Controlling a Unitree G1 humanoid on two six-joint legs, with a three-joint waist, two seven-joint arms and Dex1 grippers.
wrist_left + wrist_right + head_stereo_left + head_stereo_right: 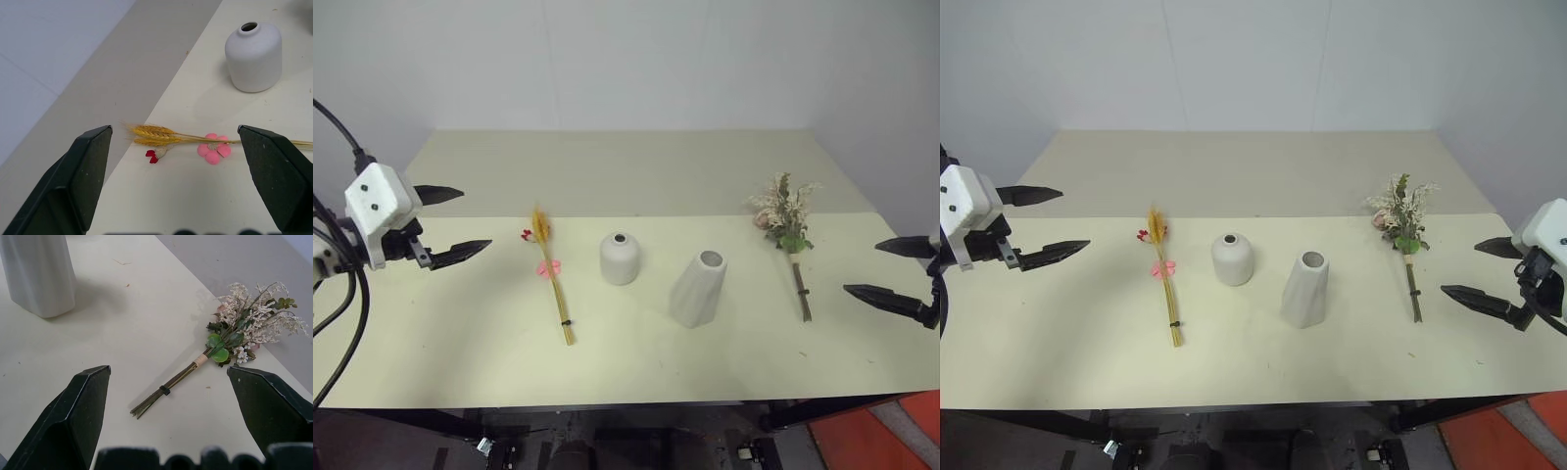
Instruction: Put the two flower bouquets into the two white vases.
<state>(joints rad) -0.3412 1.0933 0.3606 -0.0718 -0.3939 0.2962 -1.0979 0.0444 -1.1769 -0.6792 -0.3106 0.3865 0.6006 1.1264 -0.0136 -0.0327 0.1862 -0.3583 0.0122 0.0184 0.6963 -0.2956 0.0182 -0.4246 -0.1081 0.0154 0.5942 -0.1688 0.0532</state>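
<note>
The slim bouquet is next for my left gripper, which should go to it and close on its golden stalks (557, 290) just below the pink bloom, toward the short rounded vase's side.
A slim bunch of golden stalks with red and pink blooms (551, 276) lies flat on the cream table, left of centre. The short rounded white vase (620, 258) stands at the middle, and the taller faceted white vase (698, 288) stands just right of it. A bushier cream, pink and green bouquet (787, 231) lies flat further right. My left gripper (450, 222) hovers open above the table's left end, apart from the slim bunch (181, 142). My right gripper (1477, 274) hovers open at the right end, clear of the bushy bouquet (230, 347).
The table (636, 362) has a cream front sheet and a greyer back strip (626, 171) against a white wall. Its front edge runs along the bottom of the head views. An orange floor patch (871, 436) lies at the lower right.
</note>
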